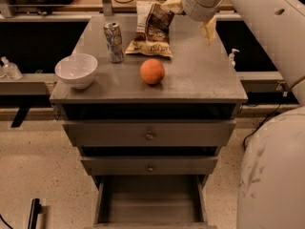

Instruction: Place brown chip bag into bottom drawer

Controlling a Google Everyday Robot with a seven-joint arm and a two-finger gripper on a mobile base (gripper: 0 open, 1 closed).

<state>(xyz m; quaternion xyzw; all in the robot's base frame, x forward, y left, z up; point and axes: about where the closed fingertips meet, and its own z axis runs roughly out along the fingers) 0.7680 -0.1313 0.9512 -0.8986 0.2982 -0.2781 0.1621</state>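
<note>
Next, my gripper should move over to the brown chip bag's middle (151, 27), below its propped-up top end, and close there.
The brown chip bag (153, 30) lies at the back of the cabinet top, dark brown with cream panels, its top end propped up. My gripper (174, 4) is at the bag's upper right corner, at the end of the white arm (248, 8) that reaches in from the right; I cannot tell whether it touches the bag. The bottom drawer (149, 200) is pulled open at the foot of the cabinet, a shallow grey tray with nothing in it.
A silver drink can (114, 42) stands left of the bag. An orange ball (152, 71) lies in front of the bag. A white bowl (76, 70) sits at the front left. Two knobbed drawers (149, 135) above are shut. The robot's white body (274, 175) fills the lower right.
</note>
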